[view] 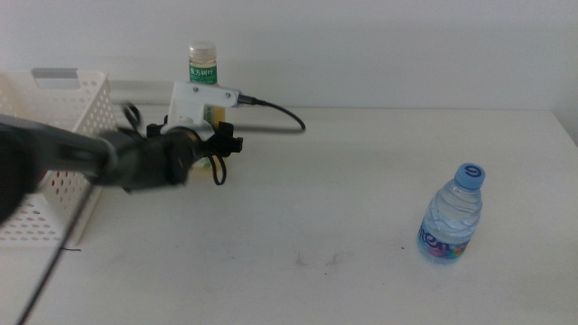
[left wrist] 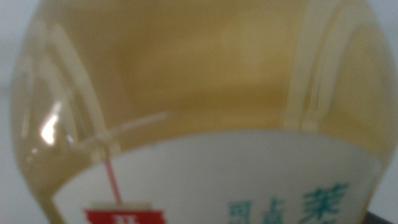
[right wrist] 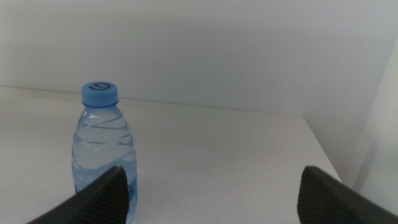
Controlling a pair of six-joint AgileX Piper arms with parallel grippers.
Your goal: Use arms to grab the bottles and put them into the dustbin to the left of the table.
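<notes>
The robot's left gripper will release the yellow tea bottle inside the white dustbin (view: 55, 161), along the dustbin's side that faces the water bottle.
The yellow tea bottle (view: 202, 65) with a white cap and green label stands upright at the back of the table. My left gripper (view: 215, 137) is right at its lower body, under the arm's white bracket (view: 200, 101). The tea bottle (left wrist: 199, 81) fills the whole left wrist view, very close. Standing at the front right is the clear water bottle (view: 452, 217) with a light-blue cap. In the right wrist view the water bottle (right wrist: 102, 149) rises just behind one jaw of my open right gripper (right wrist: 211, 193), which holds nothing. The white perforated basket (view: 56, 95) sits at the left.
A black cable (view: 275, 110) runs from the bracket across the back of the table. The table's right edge (right wrist: 323, 149) lies close beyond the water bottle. A white wall stands behind the table.
</notes>
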